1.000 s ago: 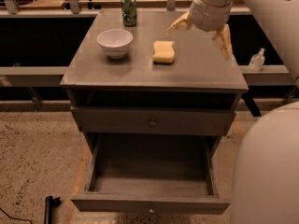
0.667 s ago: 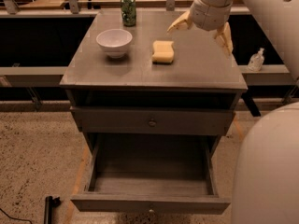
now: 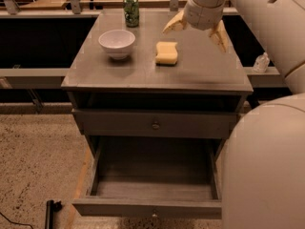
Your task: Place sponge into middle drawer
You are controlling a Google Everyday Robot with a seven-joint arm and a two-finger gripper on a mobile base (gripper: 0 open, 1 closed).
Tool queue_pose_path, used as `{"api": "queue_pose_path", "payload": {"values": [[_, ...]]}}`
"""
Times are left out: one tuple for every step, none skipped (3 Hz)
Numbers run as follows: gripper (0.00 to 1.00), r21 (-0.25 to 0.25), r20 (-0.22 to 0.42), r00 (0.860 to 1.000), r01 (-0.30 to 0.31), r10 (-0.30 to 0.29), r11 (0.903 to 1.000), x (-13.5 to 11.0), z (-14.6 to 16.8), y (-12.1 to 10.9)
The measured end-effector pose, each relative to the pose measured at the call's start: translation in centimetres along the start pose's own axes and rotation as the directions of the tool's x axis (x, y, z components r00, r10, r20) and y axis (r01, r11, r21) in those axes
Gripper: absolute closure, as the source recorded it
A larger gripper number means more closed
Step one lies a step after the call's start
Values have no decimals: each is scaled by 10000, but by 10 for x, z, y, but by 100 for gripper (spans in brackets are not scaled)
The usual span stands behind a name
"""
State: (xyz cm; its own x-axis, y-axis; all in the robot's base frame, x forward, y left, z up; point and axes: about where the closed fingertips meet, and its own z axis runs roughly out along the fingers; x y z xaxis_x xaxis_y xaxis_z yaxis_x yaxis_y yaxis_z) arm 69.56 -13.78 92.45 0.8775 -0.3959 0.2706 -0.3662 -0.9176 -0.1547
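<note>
My gripper will grip the pale-yellow sponge at its back end (image 3: pixel 167 46), the end farther from the open drawer.
The pale-yellow sponge (image 3: pixel 167 53) lies flat on the grey cabinet top (image 3: pixel 200 75), right of the white bowl. The middle drawer (image 3: pixel 152 208) is pulled out below and shows an empty grey inside. Above it is the shut drawer front with a round knob (image 3: pixel 155 125). My gripper (image 3: pixel 196 28) hangs over the back right of the cabinet top, above and to the right of the sponge, not touching it. Its two tan fingers (image 3: pixel 173 24) are spread wide apart and hold nothing.
A white bowl (image 3: pixel 116 43) stands on the left of the cabinet top. A green can (image 3: pixel 131 10) stands at the back edge. My white arm and body fill the right side. A small clear bottle (image 3: pixel 261 62) sits on the rail at right. Speckled floor lies left.
The gripper has shifted very slightly to the left toward the sponge. The sponge, bowl, can and drawer have not moved.
</note>
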Motion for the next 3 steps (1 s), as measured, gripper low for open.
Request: {"api": "queue_pose_path", "payload": {"values": [[0,-272,-569,9950,809,-824,9963,14,14,-23],[0,-537,-984,9830,1500,-1548,9872,19,26,-40],[0,-1080,-1186,9703,1983,-2107,9742,24,44,-43]]}}
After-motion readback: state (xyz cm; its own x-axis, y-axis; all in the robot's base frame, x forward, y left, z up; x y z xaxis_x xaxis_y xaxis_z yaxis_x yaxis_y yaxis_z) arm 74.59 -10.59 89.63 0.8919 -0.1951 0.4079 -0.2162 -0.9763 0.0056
